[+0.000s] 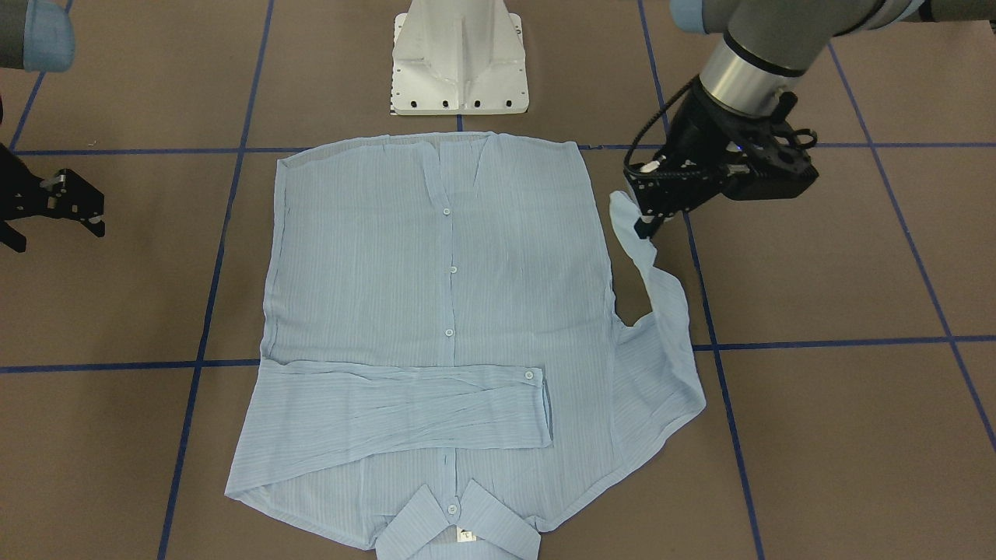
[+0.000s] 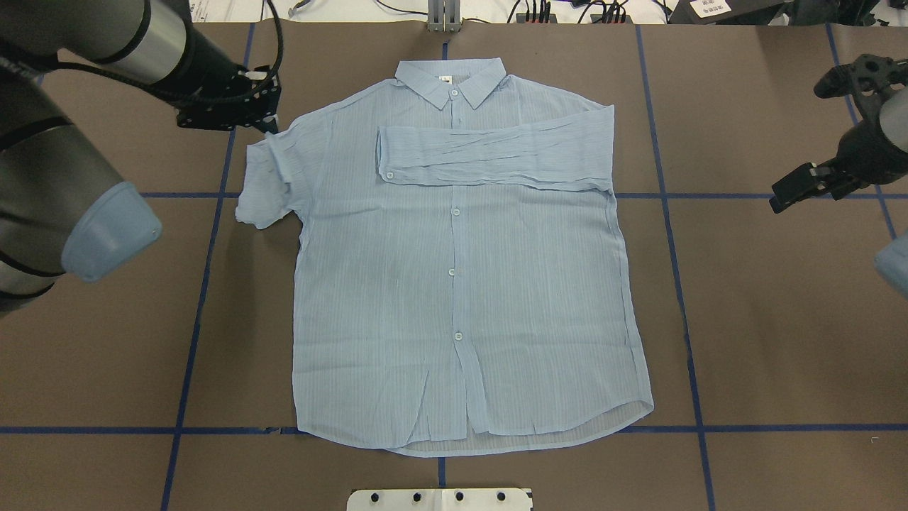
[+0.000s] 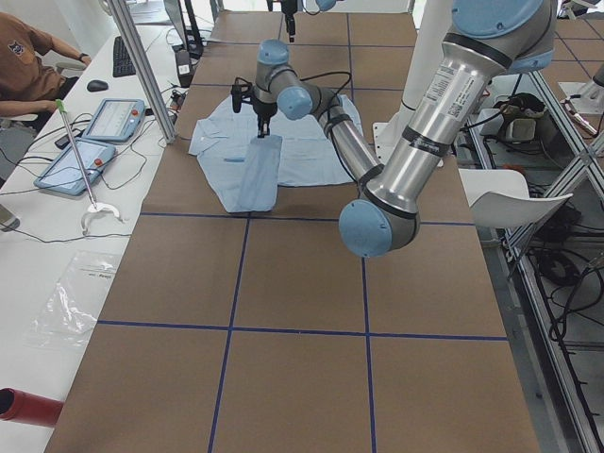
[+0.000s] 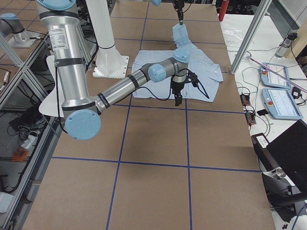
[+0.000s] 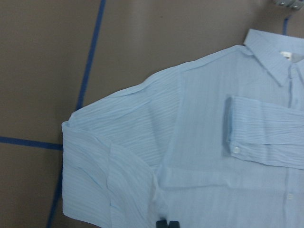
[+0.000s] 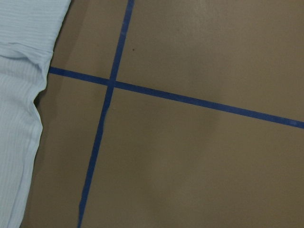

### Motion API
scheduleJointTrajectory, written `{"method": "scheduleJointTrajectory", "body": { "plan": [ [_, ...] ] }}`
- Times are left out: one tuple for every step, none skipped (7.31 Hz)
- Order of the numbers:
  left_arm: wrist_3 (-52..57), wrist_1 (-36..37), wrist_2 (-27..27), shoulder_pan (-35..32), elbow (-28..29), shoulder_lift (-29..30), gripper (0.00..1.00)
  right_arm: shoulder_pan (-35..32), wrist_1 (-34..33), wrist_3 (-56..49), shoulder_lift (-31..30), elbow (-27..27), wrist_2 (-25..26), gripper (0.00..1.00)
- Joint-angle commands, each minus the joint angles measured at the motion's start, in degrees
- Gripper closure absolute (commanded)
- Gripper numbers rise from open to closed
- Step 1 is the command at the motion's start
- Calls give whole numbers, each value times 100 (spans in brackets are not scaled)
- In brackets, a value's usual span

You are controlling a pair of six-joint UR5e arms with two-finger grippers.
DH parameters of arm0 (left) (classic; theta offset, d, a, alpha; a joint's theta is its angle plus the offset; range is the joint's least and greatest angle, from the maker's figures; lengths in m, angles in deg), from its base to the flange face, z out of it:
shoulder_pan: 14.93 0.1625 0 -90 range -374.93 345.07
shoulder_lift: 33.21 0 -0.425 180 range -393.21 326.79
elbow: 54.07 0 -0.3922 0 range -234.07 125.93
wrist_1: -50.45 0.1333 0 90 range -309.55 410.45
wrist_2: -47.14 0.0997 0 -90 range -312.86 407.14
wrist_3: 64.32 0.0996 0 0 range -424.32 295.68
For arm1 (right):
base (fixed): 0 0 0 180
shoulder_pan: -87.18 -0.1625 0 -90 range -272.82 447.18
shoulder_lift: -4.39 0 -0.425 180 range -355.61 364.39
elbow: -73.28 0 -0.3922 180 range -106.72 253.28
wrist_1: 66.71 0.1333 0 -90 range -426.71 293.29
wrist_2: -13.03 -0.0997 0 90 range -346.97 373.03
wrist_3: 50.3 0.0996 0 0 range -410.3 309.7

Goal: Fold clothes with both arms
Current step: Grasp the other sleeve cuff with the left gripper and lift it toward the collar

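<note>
My left gripper is going to release the lifted cuff on the hem-side edge of the folded sleeve (image 1: 328, 355), close to the sleeve's armpit.
The light blue striped shirt (image 2: 461, 284) lies flat, buttons up, with its collar (image 2: 450, 79) at the far edge from the robot. One sleeve (image 2: 496, 152) is folded across the chest. My left gripper (image 1: 646, 225) is shut on the cuff of the other sleeve (image 1: 661, 311) and holds it lifted well above the table beside the shirt's side. The left wrist view shows the fingertips (image 5: 166, 223) closed on fabric. My right gripper (image 1: 54, 233) hangs open and empty over bare table, well clear of the shirt's other side.
The white pedestal base (image 1: 459, 58) stands at the robot's edge of the table, just behind the shirt's hem. Blue tape lines (image 6: 114, 85) grid the brown table. Tablets (image 3: 90, 156) and a seated person are at a white desk alongside the table.
</note>
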Motion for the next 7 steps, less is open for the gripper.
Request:
{"method": "scheduleJointTrajectory", "body": {
  "plan": [
    [-1578,-870,-180,22,550,904,100,-12,498,29,-338,6,-6,0],
    [-2135,-1843,-180,22,1085,923,100,-12,498,29,-338,6,3,0],
    [-2323,-2427,-171,22,1612,975,100,-21,498,29,-338,6,-6,0],
    [-2534,-2651,-162,22,1843,985,100,-56,498,29,-338,-2,-6,0],
    [-2657,-2810,-136,40,2072,1072,100,-65,498,29,-338,-2,-15,0],
    [-2989,-3159,-92,162,2701,1482,100,-65,498,29,-329,6,-6,0],
    [-3262,-3615,221,407,3421,1912,100,-65,498,29,-338,15,-15,0]
  ]
}}
